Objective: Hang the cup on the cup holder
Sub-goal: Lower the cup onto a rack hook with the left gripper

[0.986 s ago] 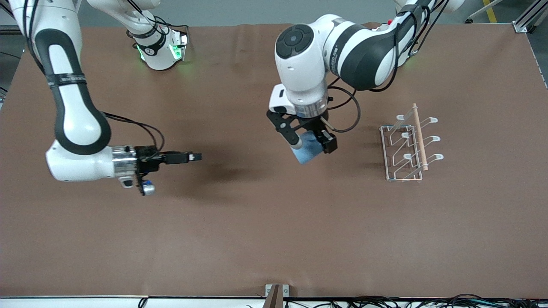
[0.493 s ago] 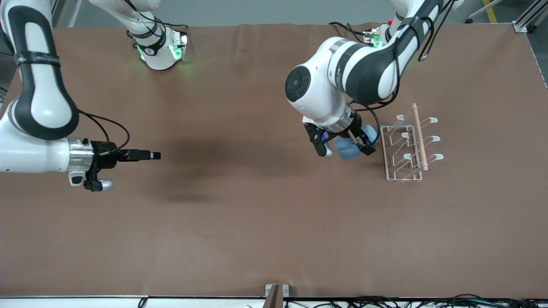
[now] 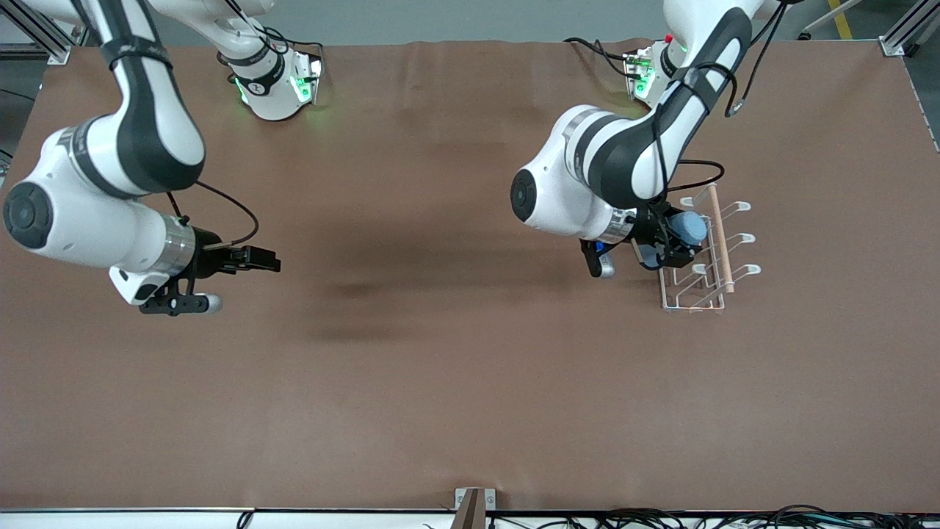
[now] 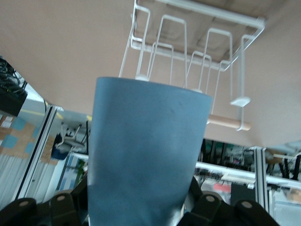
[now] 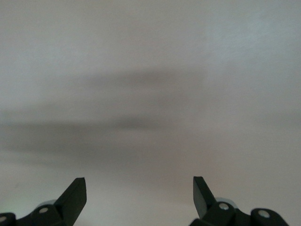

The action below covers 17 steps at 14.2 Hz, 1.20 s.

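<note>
My left gripper is going to the cup holder. It will release the light blue cup on the cup holder's peg on the table-middle side [image 3: 693, 272] [image 4: 142, 76] nearest the small bracket.
My left gripper [image 3: 672, 241] is shut on the light blue cup [image 3: 689, 226], which it holds on its side over the row of prongs of the cup holder [image 3: 740, 239] that lies toward the right arm's end. In the left wrist view the cup [image 4: 146, 150] fills the middle, its wide mouth turned toward the white wire prongs of the cup holder [image 4: 197, 61] and the wooden rod [image 4: 225, 122]. I cannot tell whether the cup touches a prong. My right gripper [image 3: 258, 258] hangs open over bare table at the right arm's end, with nothing between its fingers [image 5: 75, 193].
Brown paper covers the table [image 3: 440, 367]. The wooden rod [image 3: 720, 235] runs along the top of the rack. A small bracket [image 3: 470, 505] and cables sit at the table edge nearest the front camera. The right arm's base [image 3: 275, 84] stands at the table's back edge.
The left arm carried the cup from over the table's middle to over the rack and turned its mouth toward the prongs. The right arm drew back toward its own end, still open.
</note>
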Available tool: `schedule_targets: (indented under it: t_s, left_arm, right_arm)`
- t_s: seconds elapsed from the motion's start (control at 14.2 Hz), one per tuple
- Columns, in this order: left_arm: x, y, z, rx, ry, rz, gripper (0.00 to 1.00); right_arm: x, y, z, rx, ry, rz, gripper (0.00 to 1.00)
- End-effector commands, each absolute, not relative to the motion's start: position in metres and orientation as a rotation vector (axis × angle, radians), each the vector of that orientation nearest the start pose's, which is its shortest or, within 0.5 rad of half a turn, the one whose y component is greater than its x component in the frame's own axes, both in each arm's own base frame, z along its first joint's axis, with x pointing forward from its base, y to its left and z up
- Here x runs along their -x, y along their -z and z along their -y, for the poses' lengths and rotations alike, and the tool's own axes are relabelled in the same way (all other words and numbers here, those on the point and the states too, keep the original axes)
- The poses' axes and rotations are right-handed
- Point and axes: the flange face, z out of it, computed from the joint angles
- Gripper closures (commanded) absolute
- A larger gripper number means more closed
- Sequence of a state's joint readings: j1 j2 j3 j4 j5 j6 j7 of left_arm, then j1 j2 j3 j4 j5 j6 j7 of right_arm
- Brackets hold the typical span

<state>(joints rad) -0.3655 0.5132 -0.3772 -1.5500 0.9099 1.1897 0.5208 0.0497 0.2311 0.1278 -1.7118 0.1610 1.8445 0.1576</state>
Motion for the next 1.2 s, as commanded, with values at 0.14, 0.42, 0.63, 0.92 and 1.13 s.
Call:
schedule_targets:
  t_s: [0.14,0.42,0.63,0.92,1.13]
  left_arm:
    - [-0.538,-0.349,0.27,1.574,-0.885,-1.274,0.81]
    - [-0.54,-0.319,0.256,1.496,-0.931,-1.26,0.8]
    - [-0.548,-0.308,0.248,1.467,-0.94,-1.242,0.8]
    - [-0.552,-0.284,0.238,1.447,-0.956,-1.215,0.79]
    - [-0.549,-0.274,0.235,1.452,-0.949,-1.188,0.79]
  right_arm:
    - [-0.61,-0.536,-0.062,3.096,0.035,-0.168,0.0]
    - [-0.607,-0.613,-0.025,3.081,0.135,-0.253,0.0]
    - [-0.599,-0.625,-0.004,3.086,0.064,-0.301,0.0]
    - [-0.598,-0.633,-0.005,3.086,0.076,-0.287,0.0]
    - [-0.599,-0.64,-0.001,3.082,0.102,-0.289,0.0]
